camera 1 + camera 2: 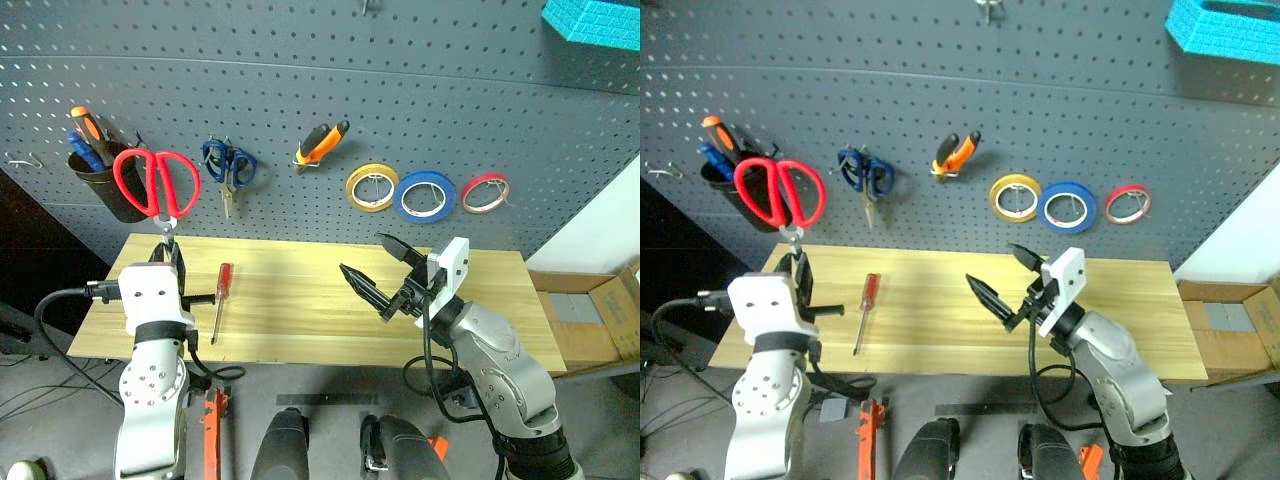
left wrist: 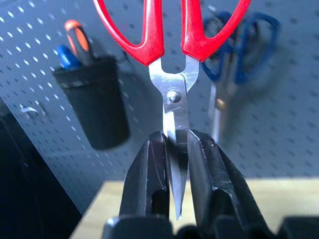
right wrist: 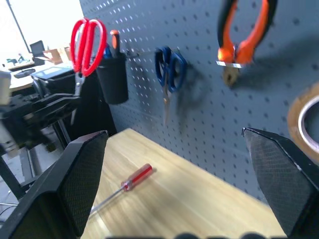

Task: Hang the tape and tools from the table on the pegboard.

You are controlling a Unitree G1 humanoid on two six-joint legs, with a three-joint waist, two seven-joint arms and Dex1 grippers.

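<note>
Next, I let go of the red-handled scissors with my left gripper in front of the blue scissors on the pegboard (image 1: 229, 183) (image 2: 225, 74), so both share one hook.
My left gripper (image 1: 168, 247) is shut on the blades of the red-handled scissors (image 1: 157, 182), holding them upright with the handles up, close to the pegboard (image 1: 300, 60) beside a black cup. From the left wrist, both fingers (image 2: 149, 174) pinch the blades. The red-handled screwdriver (image 1: 221, 296) lies on the table (image 1: 300, 330), just right of that gripper. On the pegboard hang the orange-and-black pliers (image 1: 322, 142) and the blue tape (image 1: 425, 195). My right gripper (image 1: 360, 252) hovers open and empty over the table's middle.
A black cup (image 1: 100, 185) with orange- and blue-handled tools, blue scissors (image 1: 229, 167), a yellow roll (image 1: 371, 187) and a red roll (image 1: 485, 193) hang on the board. A bare hook (image 1: 25, 160) sits far left. A cardboard box (image 1: 590, 310) stands right of the table.
</note>
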